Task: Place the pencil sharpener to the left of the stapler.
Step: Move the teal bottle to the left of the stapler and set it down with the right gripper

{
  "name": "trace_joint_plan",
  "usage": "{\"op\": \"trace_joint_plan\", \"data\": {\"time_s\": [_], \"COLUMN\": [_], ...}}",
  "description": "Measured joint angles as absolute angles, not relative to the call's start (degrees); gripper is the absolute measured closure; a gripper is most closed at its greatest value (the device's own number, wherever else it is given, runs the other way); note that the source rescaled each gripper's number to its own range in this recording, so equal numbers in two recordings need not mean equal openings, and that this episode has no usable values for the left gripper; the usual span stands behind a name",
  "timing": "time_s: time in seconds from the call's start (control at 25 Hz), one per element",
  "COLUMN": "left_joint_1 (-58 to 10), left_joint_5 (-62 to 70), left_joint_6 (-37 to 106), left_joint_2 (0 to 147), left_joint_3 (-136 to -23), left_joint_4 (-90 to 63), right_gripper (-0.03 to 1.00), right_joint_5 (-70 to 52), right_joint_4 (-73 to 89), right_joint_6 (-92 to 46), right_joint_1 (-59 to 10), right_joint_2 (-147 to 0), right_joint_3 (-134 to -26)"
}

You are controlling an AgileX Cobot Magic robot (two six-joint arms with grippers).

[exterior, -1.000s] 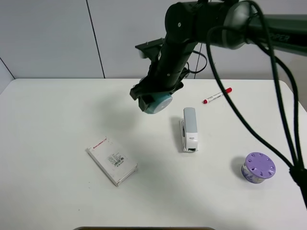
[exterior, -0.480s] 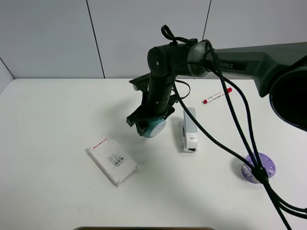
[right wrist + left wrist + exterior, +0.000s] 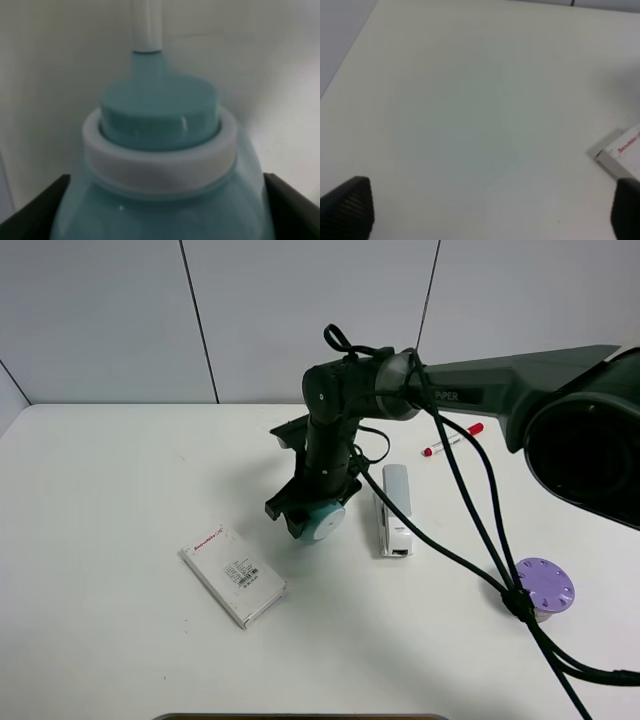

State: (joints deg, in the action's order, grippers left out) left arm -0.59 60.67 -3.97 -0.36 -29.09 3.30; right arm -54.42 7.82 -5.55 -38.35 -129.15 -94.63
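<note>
My right gripper puts the teal pencil sharpener, now low over the table beside the stapler, on the bare table (image 3: pixel 311 520) next, between stapler and white box.
My right gripper (image 3: pixel 311 512) reaches across the middle and is shut on the teal pencil sharpener (image 3: pixel 325 525), whose flat white face points toward the front. The pencil sharpener is low over the table just left of the light-grey stapler (image 3: pixel 393 508); I cannot tell whether it touches the surface. In the right wrist view the teal pencil sharpener (image 3: pixel 160 165) with its white ring fills the picture between dark fingers (image 3: pixel 30 217). My left gripper (image 3: pixel 485 212) is open over bare table, with only its dark fingertips (image 3: pixel 347 205) showing. It is out of the high view.
A white labelled box (image 3: pixel 233 575) lies front left of the pencil sharpener, and its corner (image 3: pixel 622 157) shows in the left wrist view. A red-capped marker (image 3: pixel 452 440) lies behind the stapler. A purple holed container (image 3: pixel 543 587) stands front right. Cables hang from the right arm.
The right arm has swung down and slightly forward, bringing the held pencil sharpener from high above the table to low beside the stapler's left side.
</note>
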Motion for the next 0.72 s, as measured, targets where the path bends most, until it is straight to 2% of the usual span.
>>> {"op": "trace_joint_plan", "data": {"time_s": [0.72], "left_joint_1": [-0.6], "left_joint_5": [60.7], "left_joint_6": [-4.0], "left_joint_2": [-0.4], "left_joint_3": [-29.1], "left_joint_4": [3.3], "right_gripper": [0.97], "right_joint_5": [-50.0], "right_joint_4": [7.2], "right_joint_6": [-5.5], "right_joint_1": [-38.3], "right_joint_2": [-130.1], "right_joint_3": [-94.6]}}
